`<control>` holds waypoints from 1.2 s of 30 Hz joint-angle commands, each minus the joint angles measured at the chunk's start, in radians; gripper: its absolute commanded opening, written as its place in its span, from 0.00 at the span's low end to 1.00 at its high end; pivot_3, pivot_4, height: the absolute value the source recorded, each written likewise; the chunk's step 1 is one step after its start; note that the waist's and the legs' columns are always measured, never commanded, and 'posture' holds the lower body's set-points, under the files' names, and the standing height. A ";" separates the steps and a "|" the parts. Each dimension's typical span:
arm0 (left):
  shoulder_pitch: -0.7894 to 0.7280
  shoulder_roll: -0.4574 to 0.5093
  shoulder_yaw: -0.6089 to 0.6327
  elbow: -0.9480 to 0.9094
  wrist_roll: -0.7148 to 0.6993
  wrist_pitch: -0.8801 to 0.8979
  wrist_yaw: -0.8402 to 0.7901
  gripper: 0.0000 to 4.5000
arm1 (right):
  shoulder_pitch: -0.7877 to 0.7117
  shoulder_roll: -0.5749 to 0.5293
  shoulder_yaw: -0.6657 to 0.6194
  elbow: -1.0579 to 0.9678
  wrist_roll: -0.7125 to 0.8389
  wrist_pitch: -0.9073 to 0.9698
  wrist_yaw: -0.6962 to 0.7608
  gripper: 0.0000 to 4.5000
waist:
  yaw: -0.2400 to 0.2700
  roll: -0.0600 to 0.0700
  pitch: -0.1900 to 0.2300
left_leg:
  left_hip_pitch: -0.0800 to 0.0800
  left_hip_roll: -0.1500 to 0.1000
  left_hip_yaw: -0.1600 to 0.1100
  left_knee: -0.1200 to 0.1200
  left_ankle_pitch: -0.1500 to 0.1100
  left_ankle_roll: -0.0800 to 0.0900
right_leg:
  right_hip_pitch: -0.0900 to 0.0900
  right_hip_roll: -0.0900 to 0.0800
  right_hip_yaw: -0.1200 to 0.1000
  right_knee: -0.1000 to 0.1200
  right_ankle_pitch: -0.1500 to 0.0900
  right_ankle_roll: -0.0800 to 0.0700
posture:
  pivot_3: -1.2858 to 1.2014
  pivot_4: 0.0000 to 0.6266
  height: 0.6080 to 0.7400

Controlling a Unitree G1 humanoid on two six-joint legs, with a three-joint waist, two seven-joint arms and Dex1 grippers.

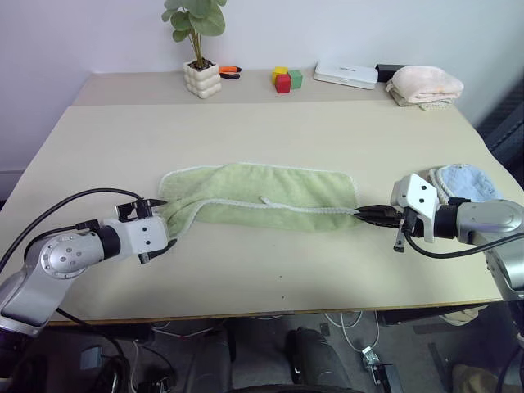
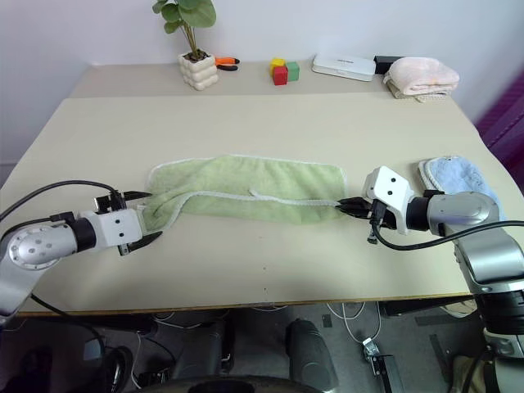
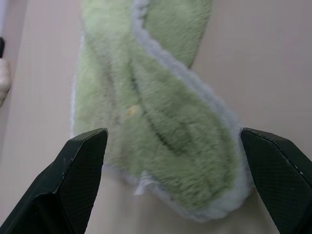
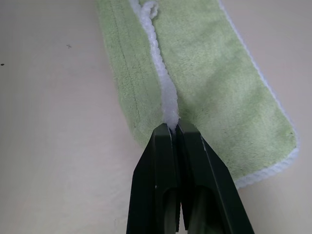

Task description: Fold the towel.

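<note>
My left gripper straddles the whole rumpled end of the light green towel, so I will back off and pinch just the curled hem's near corner (image 3: 222,208).
The light green towel (image 1: 262,194) lies folded lengthwise across the middle of the table, its pale hemmed edge running along the top of the fold. My right gripper (image 1: 366,215) is shut on the towel's right end, pinching the white hem between its fingertips (image 4: 171,132). My left gripper (image 1: 155,221) stands open at the towel's left end, one finger (image 3: 80,165) on each side of the bunched, twisted cloth (image 3: 161,126). That left end is rumpled, with the hem curling over it.
A light blue towel (image 1: 467,182) lies at the right table edge behind my right arm. At the back stand a potted plant (image 1: 201,57), coloured blocks (image 1: 286,79), a white box (image 1: 346,74) and a folded pink towel (image 1: 424,85). Bare table (image 1: 262,131) stretches beyond the green towel.
</note>
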 commanded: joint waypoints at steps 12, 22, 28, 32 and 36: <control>0.036 -0.034 0.004 0.033 0.164 -0.036 0.006 0.94 | -0.002 -0.016 -0.027 -0.023 0.004 -0.008 0.016 0.00 | 0.001 0.001 -0.001 | 0.003 0.000 0.001 0.000 0.000 0.000 | 0.002 0.000 0.001 0.000 0.000 0.000 | 0.52 0.24 1.00; 0.016 -0.091 -0.002 0.043 0.165 0.006 -0.009 0.01 | 0.001 -0.017 -0.032 -0.024 0.003 -0.007 0.010 0.00 | 0.000 0.002 -0.001 | 0.006 0.000 0.001 -0.002 0.000 0.000 | 0.004 0.000 0.001 0.001 0.000 0.000 | 0.52 0.24 1.00; 0.020 -0.092 0.018 0.055 0.155 0.009 -0.008 0.01 | -0.001 -0.014 -0.028 -0.018 0.000 -0.010 0.007 0.00 | 0.000 0.002 -0.001 | 0.006 0.000 0.001 -0.002 0.000 0.000 | 0.004 0.000 0.001 0.001 0.000 0.000 | 0.52 0.24 1.00; 0.015 -0.121 0.086 0.036 0.055 0.021 -0.013 0.01 | -0.005 -0.013 -0.019 -0.012 -0.009 -0.019 0.009 0.00 | -0.001 0.001 -0.001 | 0.006 0.000 0.001 -0.002 0.000 0.000 | 0.003 0.000 0.001 0.001 0.000 0.000 | 0.52 0.24 1.00; 0.022 -0.116 0.168 0.018 -0.076 -0.027 -0.089 0.01 | -0.012 -0.010 -0.019 -0.007 -0.011 -0.020 0.011 0.00 | -0.001 0.001 -0.001 | 0.005 0.000 0.001 -0.002 0.000 0.000 | 0.003 0.001 0.001 0.001 0.000 0.000 | 0.52 0.24 1.00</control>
